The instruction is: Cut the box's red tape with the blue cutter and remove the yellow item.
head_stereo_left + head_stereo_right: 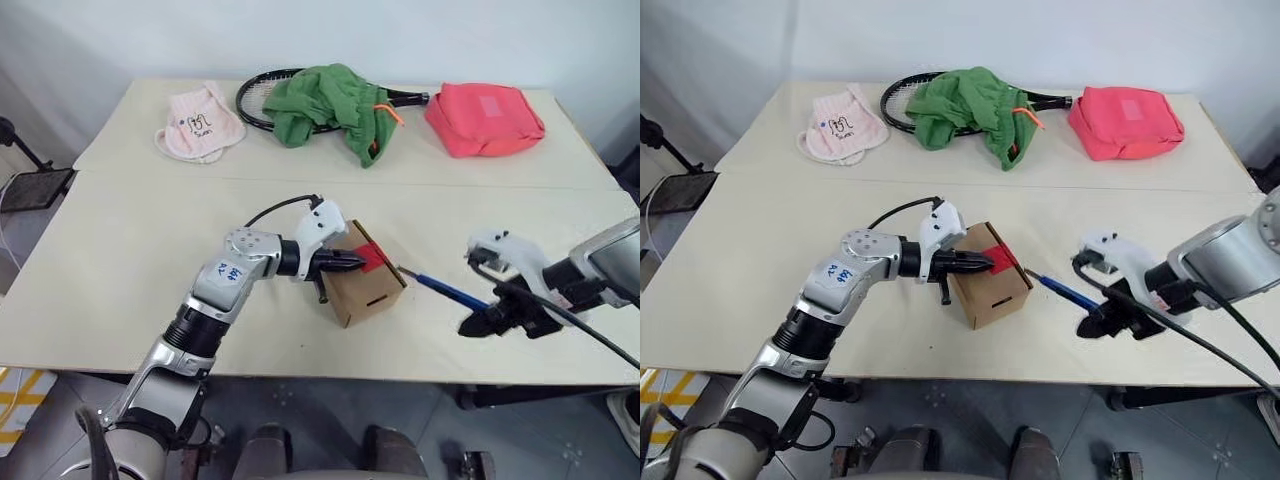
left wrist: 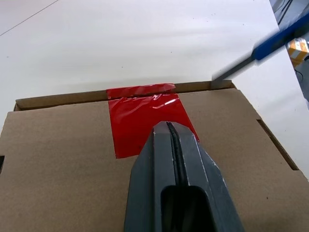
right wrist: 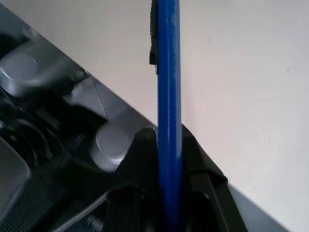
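Next, my right gripper sets the blue cutter down on the table [image 1: 511, 278] next to the brown box, in front of the pink-red bag.
The brown box [image 1: 365, 290] sits tilted on the table's near middle, with the red tape [image 1: 373, 257] across its top flap seam. My left gripper [image 1: 357, 262] is shut, and its tips rest on the box top at the near edge of the tape [image 2: 145, 111]. My right gripper [image 1: 482, 322] is shut on the blue cutter [image 1: 452, 292], to the right of the box. In the right wrist view the blue cutter [image 3: 169, 72] runs up between the black fingers [image 3: 140, 145]. The cutter's metal blade points at the box's right corner; contact is unclear. A yellow item shows at the top right of the left wrist view.
Along the far side of the table [image 1: 120, 290] lie a pink cloth [image 1: 200, 125], a black racket [image 1: 262, 95] partly under a green cloth [image 1: 330, 100], and a pink-red bag [image 1: 485, 118]. The table's front edge runs just below my right gripper.
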Tool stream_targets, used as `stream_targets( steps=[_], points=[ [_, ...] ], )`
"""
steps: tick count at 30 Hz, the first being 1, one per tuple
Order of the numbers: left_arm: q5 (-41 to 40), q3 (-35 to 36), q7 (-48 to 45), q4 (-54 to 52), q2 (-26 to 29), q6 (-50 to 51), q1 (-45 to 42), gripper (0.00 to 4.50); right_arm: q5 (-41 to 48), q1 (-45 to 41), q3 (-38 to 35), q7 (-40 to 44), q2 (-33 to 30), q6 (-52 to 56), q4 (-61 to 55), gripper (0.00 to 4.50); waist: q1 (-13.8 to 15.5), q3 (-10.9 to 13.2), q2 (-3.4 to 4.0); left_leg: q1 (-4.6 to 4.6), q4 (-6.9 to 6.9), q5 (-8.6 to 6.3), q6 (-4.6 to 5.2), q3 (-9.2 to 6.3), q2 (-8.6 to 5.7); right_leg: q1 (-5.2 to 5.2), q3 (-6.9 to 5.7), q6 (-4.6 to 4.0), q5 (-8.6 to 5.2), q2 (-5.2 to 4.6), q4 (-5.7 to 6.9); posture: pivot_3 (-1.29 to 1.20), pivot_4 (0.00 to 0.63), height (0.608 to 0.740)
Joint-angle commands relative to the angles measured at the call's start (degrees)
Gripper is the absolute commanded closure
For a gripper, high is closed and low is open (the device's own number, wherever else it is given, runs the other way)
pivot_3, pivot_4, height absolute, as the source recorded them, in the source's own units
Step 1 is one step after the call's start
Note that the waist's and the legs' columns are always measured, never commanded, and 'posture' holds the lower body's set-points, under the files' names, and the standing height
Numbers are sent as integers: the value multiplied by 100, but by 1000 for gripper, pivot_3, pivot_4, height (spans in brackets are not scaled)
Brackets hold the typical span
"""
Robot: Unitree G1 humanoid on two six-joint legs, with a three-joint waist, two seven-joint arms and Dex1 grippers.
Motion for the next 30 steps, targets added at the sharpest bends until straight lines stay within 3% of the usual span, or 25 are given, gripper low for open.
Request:
stream_targets(
  steps=[1,8,12,15,18,24,28,30],
  points=[
    [202,-240,-59,213,228,222,333,4493,105,359,-1107,684,-383,-527,-311,4293,6,-7,12,0,0,0,0,0,0,0,0,0,0,0,1,0,150,740],
    [81,-58,-344,34,525,44,260,4493,57,3116,-3308,290,-1286,-2086,-234,4293,-9,-8,12,2,-1,-2,-4,9,4,2,0,2,1,3,-4,0,150,740],
    [51,41,-390,2,604,39,164,4493,-2127,6243,-5918,236,40,-3108,447,4293,10,-21,-22,13,4,-2,-5,15,8,14,-1,2,2,5,0,0,150,740],
    [65,78,-383,-51,654,37,165,4493,-4131,7471,-6469,656,1078,-4585,550,4293,83,-27,-10,9,6,-1,-4,21,7,13,1,8,8,3,-3,0,150,740],
    [34,117,-355,-100,682,53,203,4493,-5015,7701,-6472,887,1817,-4958,828,4293,108,-39,45,10,3,0,-6,25,5,5,4,9,8,4,-2,0,150,740],
    [14,106,-321,-251,665,173,232,4493,-6046,7374,-6362,1430,2683,-5089,1288,4293,19,-43,57,35,0,0,-6,35,6,19,19,10,9,5,1,0,150,740],
    [19,103,-320,-247,642,165,187,4500,-6223,7358,-6568,1857,2830,-4810,1220,3352,26,-43,57,38,-2,1,-6,35,6,22,21,10,9,5,2,0,150,740],
    [36,107,-348,-199,666,112,158,4500,-6297,7479,-6798,2205,2722,-4766,1145,2657,41,-43,57,37,-2,0,-6,35,5,22,20,10,9,5,-2,0,150,740]
  ],
)
